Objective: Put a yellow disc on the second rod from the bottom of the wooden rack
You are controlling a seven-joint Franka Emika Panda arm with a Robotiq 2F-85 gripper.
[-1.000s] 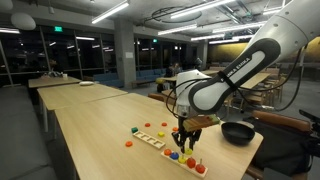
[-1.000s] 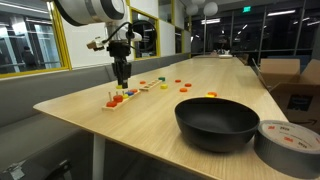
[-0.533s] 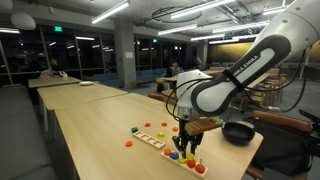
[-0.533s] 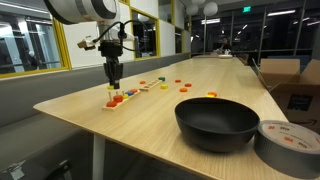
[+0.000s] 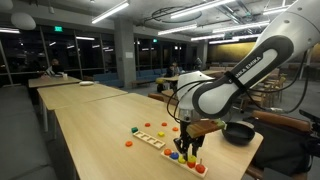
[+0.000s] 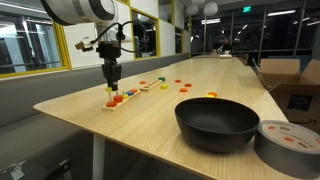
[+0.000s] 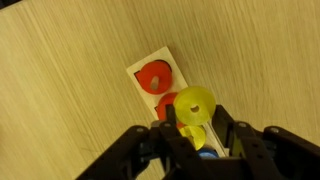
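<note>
Next, my gripper releases the yellow disc, now over one rack end, on the wooden rack's inner red disc [image 5: 191, 160] [image 7: 171, 106], next to the other yellow disc.
My gripper [image 7: 195, 114] is shut on a yellow disc [image 7: 194, 104], held flat between the two black fingers [image 7: 170, 113]. It hangs over one end of the wooden rack [image 7: 150, 63], close to the two red discs [image 7: 153, 77] that sit on the rack's last pegs. A second yellow disc and a blue one show under the held disc, partly hidden by the jaws. In both exterior views the gripper [image 5: 188, 147] [image 6: 111, 84] points straight down over the end of the rack [image 5: 193, 170] [image 6: 128, 95]. I cannot tell whether the held disc touches a peg.
A large black bowl [image 6: 216, 120] [image 5: 238, 132] stands on the wooden table, with a grey tape roll [image 6: 290, 140] beside it. Loose orange, red and yellow discs [image 6: 211, 95] lie on the table past the rack. The table edge is close to the rack's end [image 5: 205, 172].
The gripper with the yellow disc has moved along the rack toward its end and slightly down. It has barely moved in the last half second.
</note>
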